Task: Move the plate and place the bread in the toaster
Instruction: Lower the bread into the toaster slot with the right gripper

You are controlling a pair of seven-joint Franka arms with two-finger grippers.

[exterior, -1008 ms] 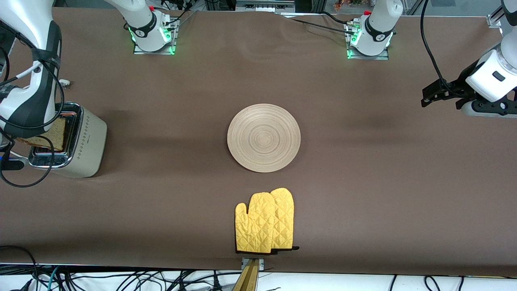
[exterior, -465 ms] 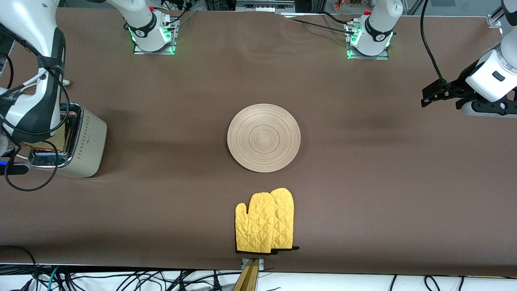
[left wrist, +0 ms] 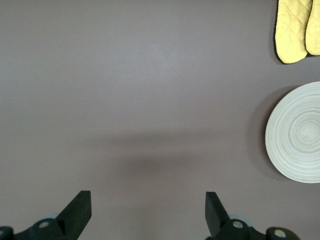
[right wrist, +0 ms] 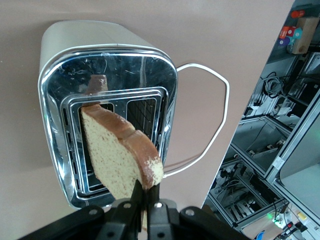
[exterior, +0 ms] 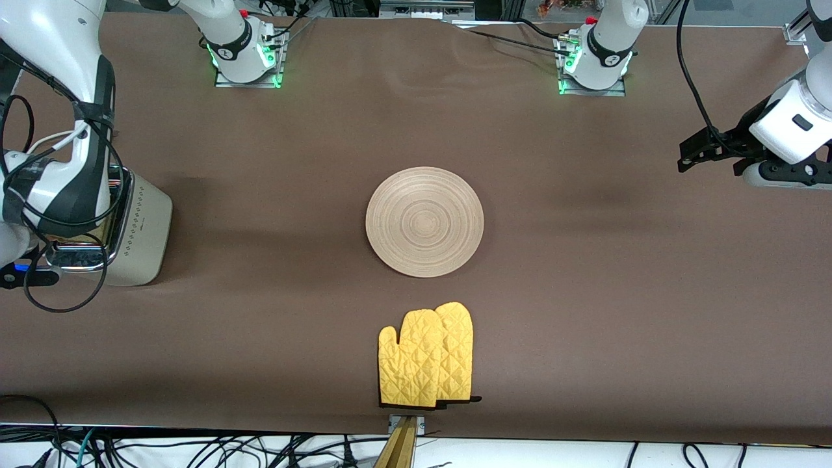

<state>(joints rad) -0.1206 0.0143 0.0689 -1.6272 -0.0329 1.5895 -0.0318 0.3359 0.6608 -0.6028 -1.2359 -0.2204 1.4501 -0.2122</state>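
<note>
Next, my right gripper lowers the bread and then lets go of it down in the toaster slot farther from the white cord (exterior: 100,208) (right wrist: 101,147).
The cream toaster (exterior: 142,227) stands at the right arm's end of the table, its chrome top (right wrist: 150,65) with two slots facing up. My right gripper (right wrist: 147,192) is shut on one edge of the bread (right wrist: 115,155). The slice hangs tilted over the slots, its free end down at one slot. In the front view the right arm's wrist (exterior: 58,188) covers the gripper and the bread. The round light-wood plate (exterior: 424,221) lies bare at the table's middle and also shows in the left wrist view (left wrist: 297,132). My left gripper (left wrist: 147,200) waits open above the left arm's end of the table.
A pair of yellow oven mitts (exterior: 426,354) lies nearer to the front camera than the plate, close to the table's front edge. The toaster's white cord (right wrist: 210,115) loops on the cloth beside it. Black cables hang off the right arm's wrist beside the toaster.
The right arm has shifted over the toaster with the bread, and its wrist now hides the slice in the front view. The left arm, plate and mitts have not moved.
</note>
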